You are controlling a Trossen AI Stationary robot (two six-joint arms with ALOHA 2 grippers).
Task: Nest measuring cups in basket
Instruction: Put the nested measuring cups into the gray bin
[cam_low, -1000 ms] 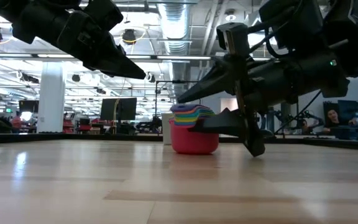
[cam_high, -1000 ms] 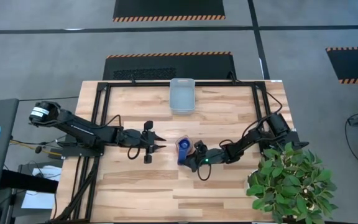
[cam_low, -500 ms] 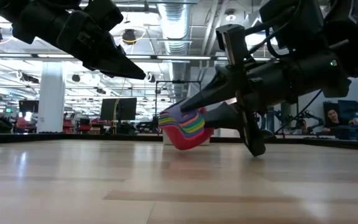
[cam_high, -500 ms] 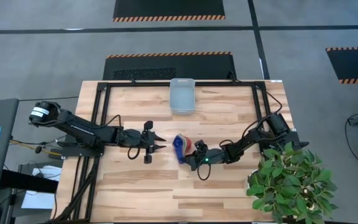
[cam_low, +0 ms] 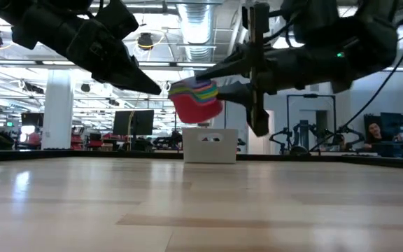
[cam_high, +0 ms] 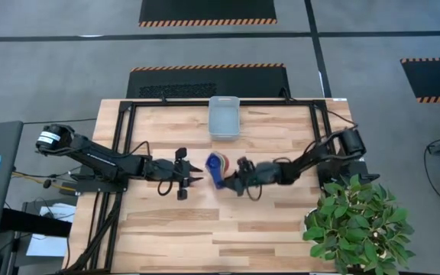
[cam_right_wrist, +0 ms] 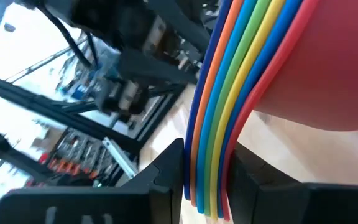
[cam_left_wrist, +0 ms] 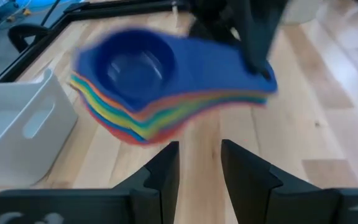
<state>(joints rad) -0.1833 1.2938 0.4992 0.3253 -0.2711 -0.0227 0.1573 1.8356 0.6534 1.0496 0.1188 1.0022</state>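
The stack of measuring cups, now hanging above the table's middle, will be let go by my right gripper up at the pale basket's rim, well above its bottom (cam_high: 227,118).
The measuring cups (cam_high: 215,169) are nested in one stack, dark blue on top and red at the bottom. The stack hangs above the table's middle, clear of the wood in the low view (cam_low: 196,100). My right gripper (cam_high: 229,179) is shut on it from the right. My left gripper (cam_high: 195,180) is open just left of the stack, its fingertips (cam_left_wrist: 166,163) apart about level with the cups (cam_left_wrist: 135,93) and touching nothing. The basket (cam_high: 224,117), pale and translucent, stands on its base at the table's far edge. My right gripper pinches the stacked flat handles (cam_right_wrist: 211,149) between its two fingers, all layers together. The fingers come nearly level from the table's right and lie along the handles. The stack is lifted clear of the table, slightly tilted, its bowls (cam_low: 194,105) pointing toward the left gripper.
A potted plant (cam_high: 357,225) stands at the table's near right corner, beside the right arm's base. A black frame (cam_high: 121,137) runs along the table's left and far edges. Bare wood (cam_high: 228,229) lies near the front edge.
My right gripper has shut on the handles of the stack, which stood on the table. The stack first tipped toward the left, then rose clear. Gripper and stack have moved up and toward the table's far left, closer to the left gripper.
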